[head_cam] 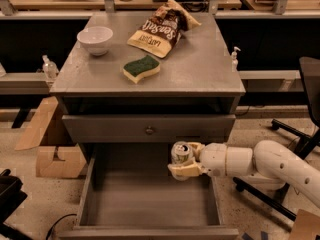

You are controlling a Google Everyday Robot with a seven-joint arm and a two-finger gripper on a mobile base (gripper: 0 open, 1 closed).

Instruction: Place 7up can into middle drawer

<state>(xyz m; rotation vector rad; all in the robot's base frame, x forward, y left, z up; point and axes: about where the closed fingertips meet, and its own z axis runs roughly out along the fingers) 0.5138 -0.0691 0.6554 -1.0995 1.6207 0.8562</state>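
Note:
The robot's gripper should release the 7up can around the centre of the open middle drawer's bare bottom [148,192].
The 7up can [180,154], pale silvery with a shiny top, is upright in my gripper [184,160], which is shut on it. My white arm reaches in from the right. I hold the can above the right rear part of the open middle drawer [150,199], a wide grey box with tall side walls and a bare floor. The can hangs just below the grey drawer front with the round knob [149,130].
On the cabinet top [200,69] lie a white bowl [95,39], a green-and-yellow sponge [141,68] and a brown chip bag [159,29]. Cardboard boxes [47,144] stand at the left. An office chair base [295,134] is at the right.

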